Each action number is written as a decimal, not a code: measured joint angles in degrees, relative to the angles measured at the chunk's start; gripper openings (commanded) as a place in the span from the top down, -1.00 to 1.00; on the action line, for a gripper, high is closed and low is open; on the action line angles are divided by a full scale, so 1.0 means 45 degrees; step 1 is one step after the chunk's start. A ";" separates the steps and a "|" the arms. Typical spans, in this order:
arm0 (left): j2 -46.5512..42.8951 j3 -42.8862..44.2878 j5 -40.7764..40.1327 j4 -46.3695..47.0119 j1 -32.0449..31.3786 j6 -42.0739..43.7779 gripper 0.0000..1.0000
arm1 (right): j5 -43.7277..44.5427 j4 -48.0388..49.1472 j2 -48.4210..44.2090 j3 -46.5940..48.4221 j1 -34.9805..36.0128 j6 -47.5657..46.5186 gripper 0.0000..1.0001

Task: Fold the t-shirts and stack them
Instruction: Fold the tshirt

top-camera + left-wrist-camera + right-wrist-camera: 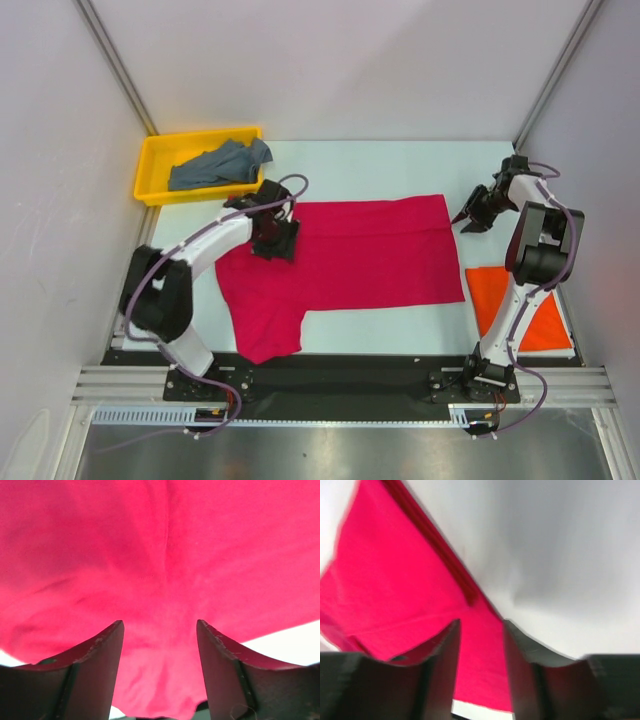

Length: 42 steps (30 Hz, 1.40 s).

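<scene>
My left gripper is to close next on the outer edge of the near sleeve [233,324] of the crimson-pink t-shirt, farthest from the orange-red t-shirt.
A crimson-pink t-shirt [370,250] lies spread across the middle of the table, with one sleeve hanging toward the near edge. My left gripper [275,240] stands over its upper left part. In the left wrist view this gripper [160,622] is open, with the pink cloth [160,555] below the fingers and nothing clamped. My right gripper [468,220] hovers just right of the shirt's far right corner. It is open [481,621], with the shirt's hem [395,580] beyond it. A folded orange-red t-shirt [520,305] lies at the right. A grey-blue t-shirt [215,165] is bunched in the tray.
The yellow plastic tray [150,175] sits at the far left corner of the table. White enclosure walls close in the left, right and far sides. The arm bases stand on a black rail [340,380] at the near edge.
</scene>
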 measured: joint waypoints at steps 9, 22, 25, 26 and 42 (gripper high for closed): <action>-0.6513 -0.2783 -0.0126 -0.0165 0.2195 -0.3623 -0.29 | 0.1345 0.0039 -0.5197 -0.3716 0.3371 -0.0389 -0.20; -1.0394 -0.7582 -0.0719 -0.2793 0.3711 -0.8733 -0.17 | 0.0549 0.0515 -0.8276 -0.7514 0.8155 0.0170 -0.18; -1.0618 -0.8228 -0.0699 -0.2846 0.3997 -0.9602 0.00 | 0.0053 0.1166 -0.9126 -0.8233 0.9165 0.0646 -0.17; -1.0608 -0.8495 -0.0636 -0.2681 0.4056 -0.9792 -0.01 | 0.0010 0.1239 -0.9311 -0.8398 0.9160 0.0777 -0.17; -0.9389 -0.9870 -0.0899 -0.1647 0.4119 -1.0637 0.39 | -0.1967 0.1477 -1.0826 -0.9432 0.3473 0.1001 -0.19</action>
